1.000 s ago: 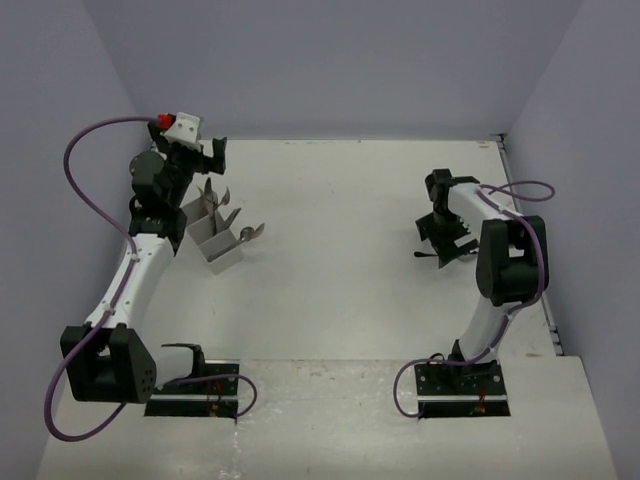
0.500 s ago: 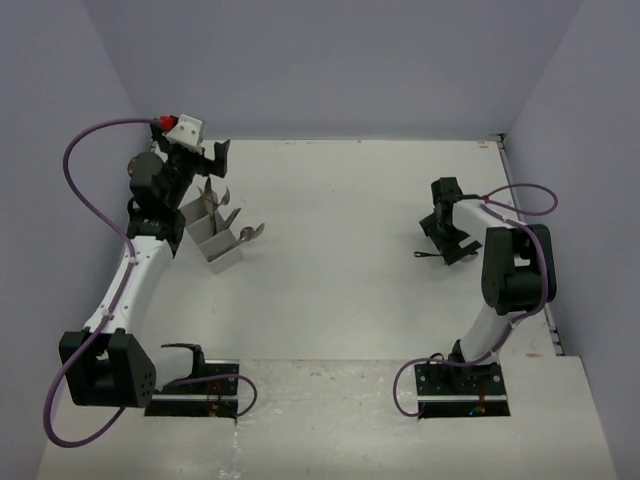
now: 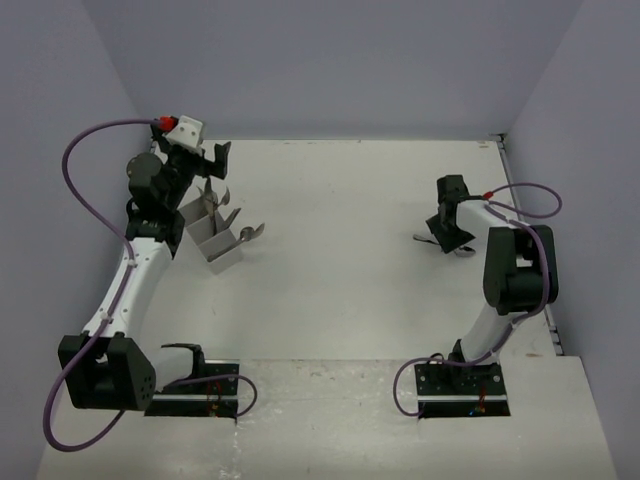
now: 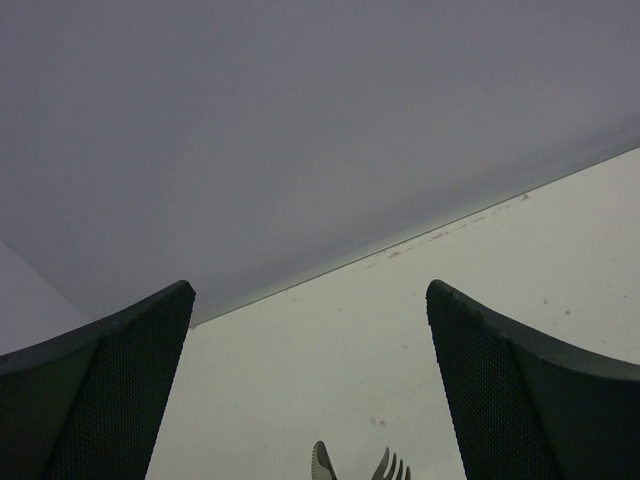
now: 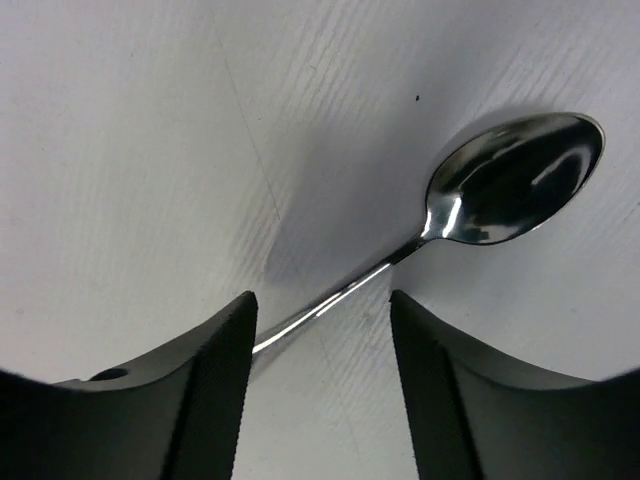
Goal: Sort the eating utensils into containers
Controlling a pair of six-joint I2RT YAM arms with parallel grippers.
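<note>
My right gripper has the spoon's handle slanting across its fingers, so next I turn them and close them just below the spoon's bowl [image 5: 406,250], with the handle in line.
One spoon [image 5: 515,178] lies flat on the white table, its bowl to the upper right in the right wrist view. My right gripper [image 5: 322,305] is low over it, its jaws astride the thin handle [image 5: 330,300] with a gap still showing; the handle runs close by the left finger. From above, that gripper [image 3: 446,232] covers only the middle of the spoon [image 3: 423,238]. The grey containers [image 3: 216,246] stand at the far left with several utensils [image 3: 226,196] sticking up. My left gripper [image 3: 212,155] hangs open above them, nothing in it; a knife tip [image 4: 322,462] and fork tines [image 4: 392,466] show below.
Grey walls enclose the table on three sides, with the back wall close behind the left gripper [image 4: 310,290]. A spoon bowl [image 3: 252,233] juts out of the containers toward the middle. The arm bases [image 3: 190,385] sit at the near edge.
My right gripper has dropped down and shifted slightly back over the spoon, and its jaws have narrowed around the handle. The left arm has barely moved.
</note>
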